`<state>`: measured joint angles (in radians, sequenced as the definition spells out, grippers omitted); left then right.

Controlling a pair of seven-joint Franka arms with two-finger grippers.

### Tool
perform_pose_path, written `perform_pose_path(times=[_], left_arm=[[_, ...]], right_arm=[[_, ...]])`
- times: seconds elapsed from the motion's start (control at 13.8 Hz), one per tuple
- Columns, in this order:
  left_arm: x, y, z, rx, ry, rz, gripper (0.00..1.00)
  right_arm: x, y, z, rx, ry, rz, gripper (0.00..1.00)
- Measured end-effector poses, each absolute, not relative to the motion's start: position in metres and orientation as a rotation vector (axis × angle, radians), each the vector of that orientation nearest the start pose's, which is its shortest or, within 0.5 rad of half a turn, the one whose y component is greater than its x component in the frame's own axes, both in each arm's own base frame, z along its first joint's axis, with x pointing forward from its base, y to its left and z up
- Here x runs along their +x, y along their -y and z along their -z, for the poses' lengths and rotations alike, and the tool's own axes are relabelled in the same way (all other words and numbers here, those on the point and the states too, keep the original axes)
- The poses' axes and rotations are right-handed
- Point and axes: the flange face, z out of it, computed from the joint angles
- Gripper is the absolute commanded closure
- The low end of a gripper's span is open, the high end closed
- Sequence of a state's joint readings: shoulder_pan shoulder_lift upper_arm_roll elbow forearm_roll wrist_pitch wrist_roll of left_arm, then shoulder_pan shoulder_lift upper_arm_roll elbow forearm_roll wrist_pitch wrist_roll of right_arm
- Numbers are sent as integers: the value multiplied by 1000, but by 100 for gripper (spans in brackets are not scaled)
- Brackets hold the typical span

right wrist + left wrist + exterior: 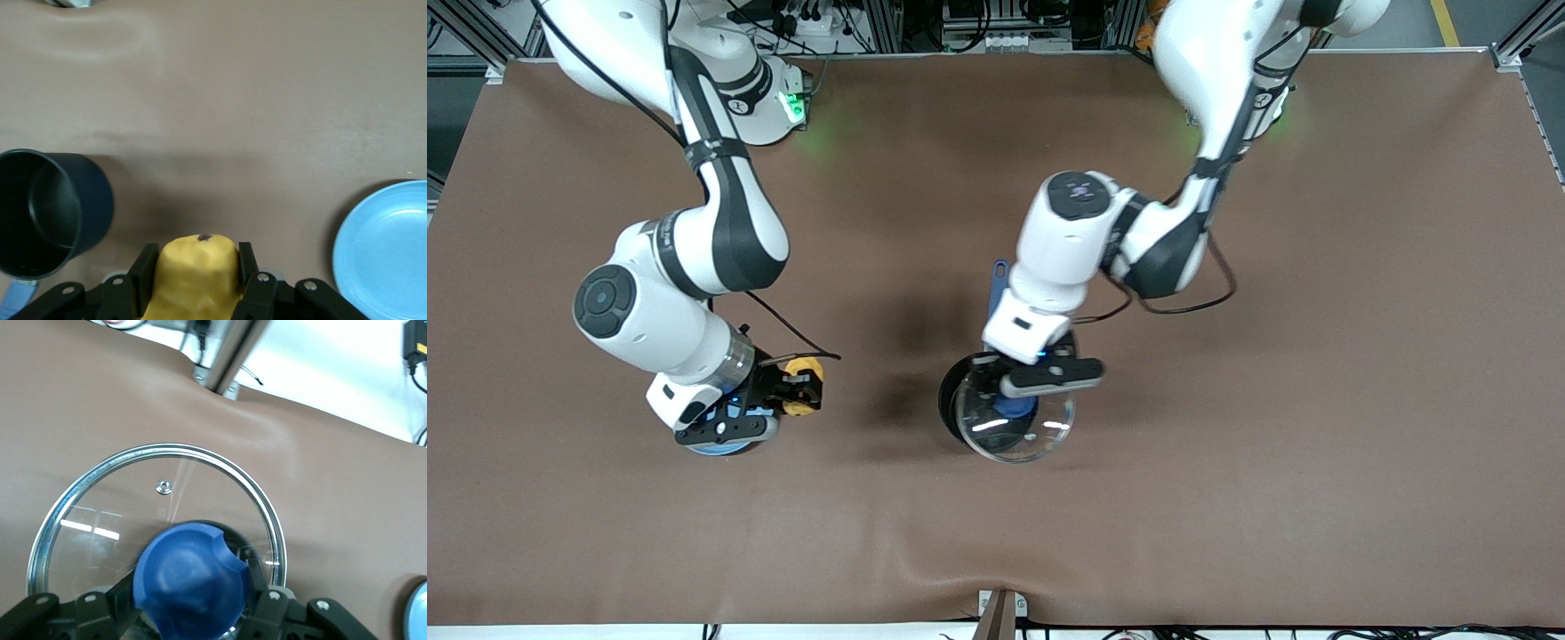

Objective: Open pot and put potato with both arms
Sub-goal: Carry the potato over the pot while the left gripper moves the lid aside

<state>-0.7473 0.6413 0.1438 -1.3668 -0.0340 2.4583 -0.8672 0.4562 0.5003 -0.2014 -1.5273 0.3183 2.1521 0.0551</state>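
Note:
Next, my left gripper sets the glass lid, now lifted partly over the pot's rim, on the bare table (1208, 391) beside the pot, opposite the plate.
The pot (953, 397) stands open mid-table, black inside, its blue handle (997, 289) pointing toward the robots' bases; it also shows in the right wrist view (47, 213). My left gripper (1016, 398) (190, 587) is shut on the blue knob (190, 577) of the glass lid (1040, 440) (160, 450) and holds it lifted, partly over the pot's rim. My right gripper (805, 391) (197, 267) is shut on the yellow potato (807, 397) (197, 277) and holds it in the air between the plate and the pot.
A flat light-blue plate (725, 447) (387, 247) lies under the right wrist, toward the right arm's end of the table; its edge shows in the left wrist view (417, 613). A metal bracket (1000, 613) sits at the table's edge nearest the front camera.

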Motion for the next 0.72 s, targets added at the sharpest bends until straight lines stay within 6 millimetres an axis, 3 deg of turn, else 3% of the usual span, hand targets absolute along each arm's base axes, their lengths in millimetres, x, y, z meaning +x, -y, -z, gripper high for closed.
perform_pose_path(times=[0.14, 0.29, 0.51, 0.72], left_arm=[[612, 416, -391, -3307, 349, 572, 67], [612, 370, -379, -3283, 260, 500, 67], [619, 293, -347, -3269, 126, 375, 67], [628, 220, -313, -3287, -13, 294, 67]], right_arm=[[666, -241, -391, -2926, 73, 151, 100], [651, -283, -397, -2914, 28, 142, 100], [624, -347, -405, -2894, 21, 150, 100], [615, -386, -399, -2850, 33, 278, 100]])
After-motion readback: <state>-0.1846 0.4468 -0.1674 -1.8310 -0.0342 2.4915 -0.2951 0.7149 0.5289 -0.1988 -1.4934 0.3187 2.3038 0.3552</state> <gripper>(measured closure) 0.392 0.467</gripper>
